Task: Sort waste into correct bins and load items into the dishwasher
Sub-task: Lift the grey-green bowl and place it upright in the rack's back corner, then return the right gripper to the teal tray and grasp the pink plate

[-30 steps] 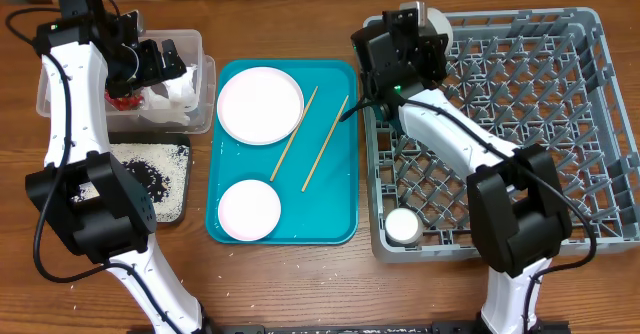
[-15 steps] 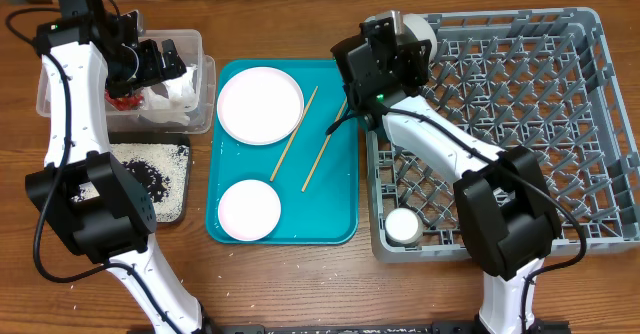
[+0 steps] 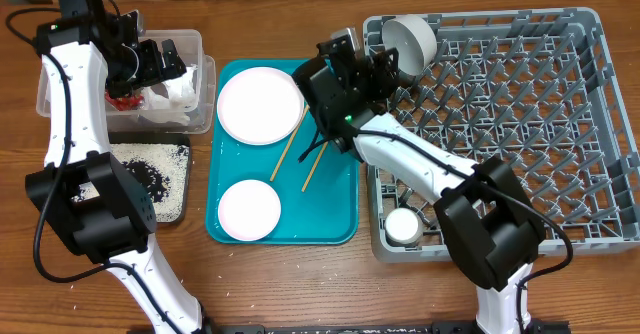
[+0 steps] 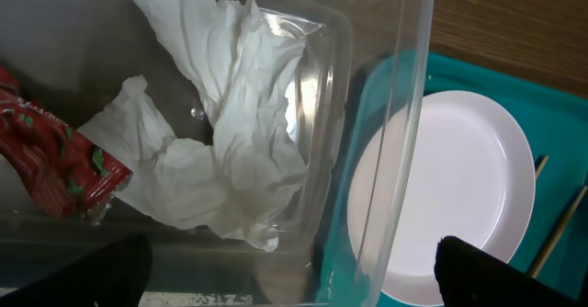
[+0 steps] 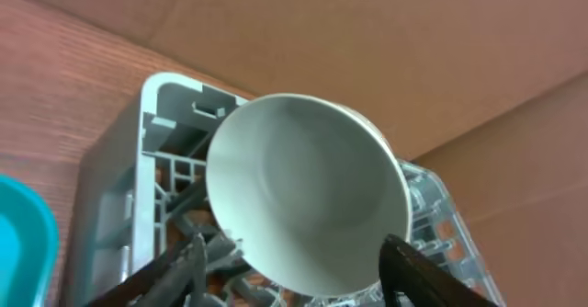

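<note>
The pale grey-green bowl leans over the far edge of the rack. Next, my right gripper will nudge it nearer, inside the rack (image 3: 402, 86), before the next dish.
A pale grey-green bowl (image 3: 411, 39) (image 5: 308, 192) stands on edge in the far left corner of the grey dishwasher rack (image 3: 520, 124) (image 5: 138, 174). My right gripper (image 3: 384, 66) (image 5: 299, 284) is open just left of it, fingers spread and off the bowl. My left gripper (image 3: 158, 60) (image 4: 289, 284) hangs open over the clear tub (image 3: 200, 74) (image 4: 404, 114), empty. In the tub lie a crumpled napkin (image 4: 220, 132) and a red wrapper (image 4: 55, 160). Two white plates (image 3: 260, 104) (image 3: 249, 209) and two chopsticks (image 3: 295, 132) (image 3: 325, 144) lie on the teal tray (image 3: 335, 224).
A black tray (image 3: 120, 159) with white grains and dark bits sits in front of the tub. A small white cup (image 3: 405, 226) stands in the rack's near left corner. The rack's upright pegs fill its right side.
My right gripper has opened and drawn back leftward from the rack, leaving the bowl on edge in the corner. The left arm has not moved.
</note>
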Controlling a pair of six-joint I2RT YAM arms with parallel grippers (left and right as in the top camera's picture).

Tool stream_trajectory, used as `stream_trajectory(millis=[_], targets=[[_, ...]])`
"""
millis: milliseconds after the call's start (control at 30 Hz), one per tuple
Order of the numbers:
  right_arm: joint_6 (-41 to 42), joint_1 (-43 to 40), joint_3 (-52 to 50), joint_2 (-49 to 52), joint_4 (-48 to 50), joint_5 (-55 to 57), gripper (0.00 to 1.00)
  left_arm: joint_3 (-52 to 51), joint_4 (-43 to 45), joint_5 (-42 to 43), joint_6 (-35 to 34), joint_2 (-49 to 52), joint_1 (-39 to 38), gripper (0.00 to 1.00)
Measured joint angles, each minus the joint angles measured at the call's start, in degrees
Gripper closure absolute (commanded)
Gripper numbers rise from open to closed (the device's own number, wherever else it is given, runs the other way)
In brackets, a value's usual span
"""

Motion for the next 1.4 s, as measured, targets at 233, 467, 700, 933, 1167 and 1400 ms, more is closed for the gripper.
stream_trajectory(millis=[233, 467, 700, 933, 1167, 1400], targets=[[15.2, -9.8, -0.1, -12.5, -6.7, -26.8, 0.19, 0.0, 0.0, 0.0, 0.0, 0.0, 0.0, 0.00], [28.1, -28.7, 0.3, -19.1, -9.7, -47.7, 0.33, 0.0, 0.0, 0.0, 0.0, 0.0, 0.0, 0.00], [31.4, -34.6, 0.3, -12.2, -6.4, -64.4, 0.43, 0.0, 0.0, 0.0, 0.0, 0.0, 0.0, 0.00], [31.6, -34.3, 0.3, -6.9, -4.0, -68.0, 0.43, 0.0, 0.0, 0.0, 0.0, 0.0, 0.0, 0.00], [29.8, -32.2, 0.3, -6.7, -5.4, -73.1, 0.46, 0.0, 0.0, 0.0, 0.0, 0.0, 0.0, 0.00], [28.5, -29.7, 0.2, -8.0, -9.4, -74.2, 0.44, 0.0, 0.0, 0.0, 0.0, 0.0, 0.0, 0.00]])
